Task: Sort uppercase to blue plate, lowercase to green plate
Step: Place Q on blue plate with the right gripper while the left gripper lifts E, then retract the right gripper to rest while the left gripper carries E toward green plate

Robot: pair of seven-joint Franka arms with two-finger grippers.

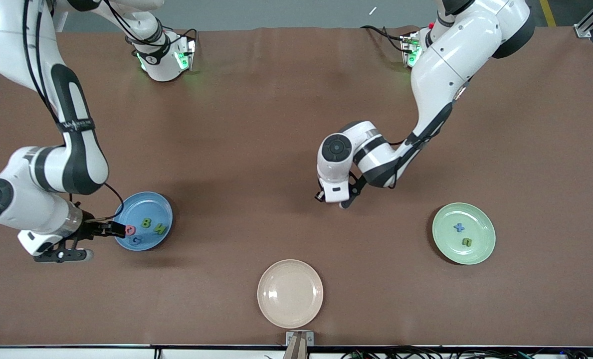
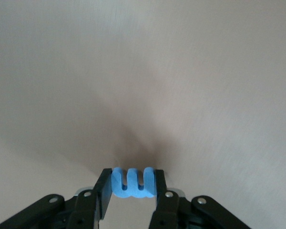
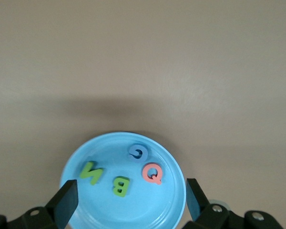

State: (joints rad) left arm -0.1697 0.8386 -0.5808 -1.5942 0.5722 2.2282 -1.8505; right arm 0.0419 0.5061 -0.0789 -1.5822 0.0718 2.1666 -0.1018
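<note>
Next, my left gripper releases the blue m onto the green plate, setting it free between the blue x and the green plate's right rim (image 1: 447,237).
The blue plate (image 1: 144,205) holds red Q (image 1: 130,230), blue C (image 1: 136,241), green B (image 1: 146,223) and green N (image 1: 160,229). My right gripper (image 1: 118,230) is open and empty over that plate's rim. In the right wrist view its gripper (image 3: 131,202) hangs above the plate (image 3: 109,210) with Q (image 3: 152,172), C (image 3: 138,152), B (image 3: 120,185) and N (image 3: 91,172). My left gripper (image 1: 346,202) is over bare table mid-table; it (image 2: 132,181) is shut on the blue m (image 2: 133,188). The green plate (image 1: 478,224) holds blue x (image 1: 459,227) and green n (image 1: 467,242). The green p is out of view.
An empty beige plate (image 1: 290,293) lies near the table's front edge, between the two other plates and nearer the front camera. The brown tabletop spreads wide around all three plates.
</note>
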